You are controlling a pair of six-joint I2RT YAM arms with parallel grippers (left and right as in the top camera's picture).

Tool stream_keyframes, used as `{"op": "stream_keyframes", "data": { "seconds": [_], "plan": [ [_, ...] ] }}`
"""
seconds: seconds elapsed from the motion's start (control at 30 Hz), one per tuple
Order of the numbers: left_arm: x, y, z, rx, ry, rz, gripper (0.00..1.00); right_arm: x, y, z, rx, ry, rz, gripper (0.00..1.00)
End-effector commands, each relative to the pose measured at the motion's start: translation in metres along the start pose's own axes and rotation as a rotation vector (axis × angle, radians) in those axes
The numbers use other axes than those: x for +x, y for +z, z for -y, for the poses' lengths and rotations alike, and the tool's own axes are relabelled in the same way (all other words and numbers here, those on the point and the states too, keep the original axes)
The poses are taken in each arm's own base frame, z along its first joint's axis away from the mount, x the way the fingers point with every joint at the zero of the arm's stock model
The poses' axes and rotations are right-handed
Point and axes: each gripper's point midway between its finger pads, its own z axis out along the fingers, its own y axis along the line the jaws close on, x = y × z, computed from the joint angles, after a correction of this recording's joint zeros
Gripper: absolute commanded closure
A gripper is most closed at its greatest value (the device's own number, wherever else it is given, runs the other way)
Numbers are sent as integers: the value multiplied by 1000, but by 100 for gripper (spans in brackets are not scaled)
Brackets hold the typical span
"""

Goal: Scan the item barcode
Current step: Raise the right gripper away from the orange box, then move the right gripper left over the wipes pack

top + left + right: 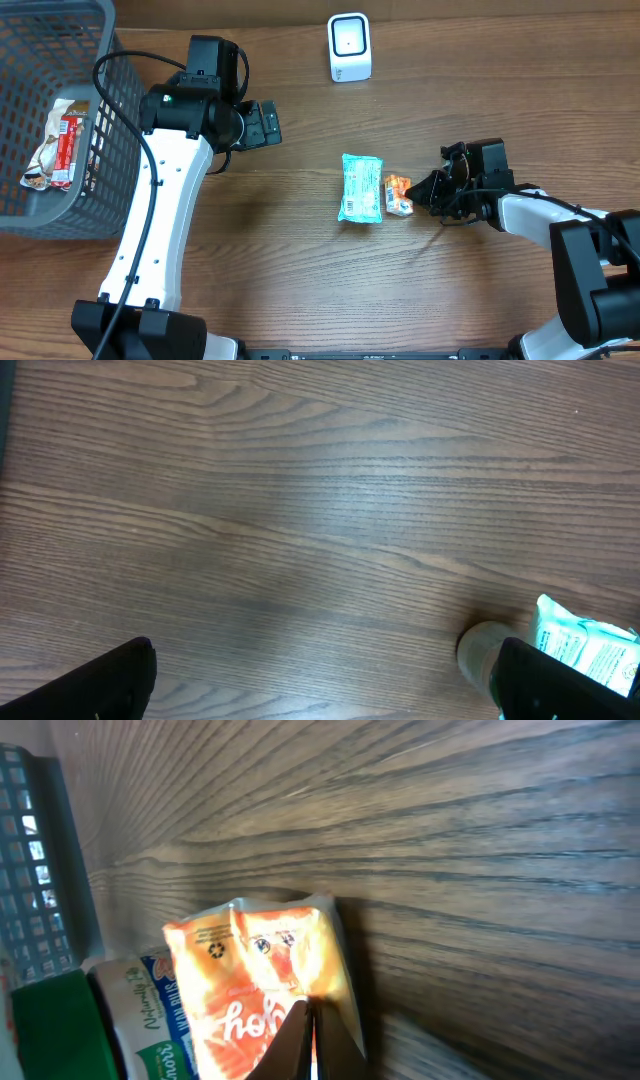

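Observation:
The closed fingertips of my right gripper slant against the orange packet's edge, so I need to lift clear, open and grip the packet's body (pixel 397 196) from above before scanning.
A small orange snack packet (pixel 398 193) lies on the wooden table, right of a teal packet (pixel 361 187). My right gripper (pixel 420 191) is low at the orange packet's right edge. In the right wrist view its fingers (pixel 292 1045) are pressed together, holding nothing, just at the edge of the orange packet (pixel 255 970). No barcode shows on it. The white scanner (pixel 349 47) stands upright at the back of the table. My left gripper (pixel 264 123) hovers open to the left of the packets, holding nothing. In its wrist view the teal packet (pixel 590 645) shows at the lower right.
A grey plastic basket (pixel 100 120) at the far left holds a wrapped snack (pixel 58 145). In the right wrist view the teal packet (pixel 140 1010) lies just left of the orange one, with the basket's mesh (pixel 30 870) behind.

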Motion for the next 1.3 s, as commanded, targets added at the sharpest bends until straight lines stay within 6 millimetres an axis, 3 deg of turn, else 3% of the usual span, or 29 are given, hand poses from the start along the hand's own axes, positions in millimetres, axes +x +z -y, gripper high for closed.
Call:
{"op": "stream_keyframes", "data": {
  "seconds": [0.0, 0.5, 0.67, 0.8, 0.9, 0.97, 1.1, 1.27],
  "plan": [
    [-4, -4, -1, -6, -4, 20, 0, -7, -4, 0, 34, -1, 34, 95],
    [-4, -4, -1, -6, -4, 20, 0, -8, -5, 6, 54, 23, 40, 95],
    [-4, -4, -1, -6, -4, 20, 1, -10, -6, 6, 53, 24, 46, 91],
    [-4, -4, -1, -6, -4, 20, 0, -25, -20, 5, 46, 34, 92, 80],
    [-4, -4, -1, -6, -4, 20, 0, -41, -42, 0, 46, 25, 137, 69],
    [-4, -4, -1, -6, -4, 20, 0, -52, -62, -5, 68, 8, 168, 55],
    [-4, -4, 0, -6, -2, 19, 0, -54, -75, -19, 123, -82, 135, 48],
    [-4, -4, 0, -5, -2, 20, 0, -46, -77, -26, 326, -222, 90, 46]
  ]
}}
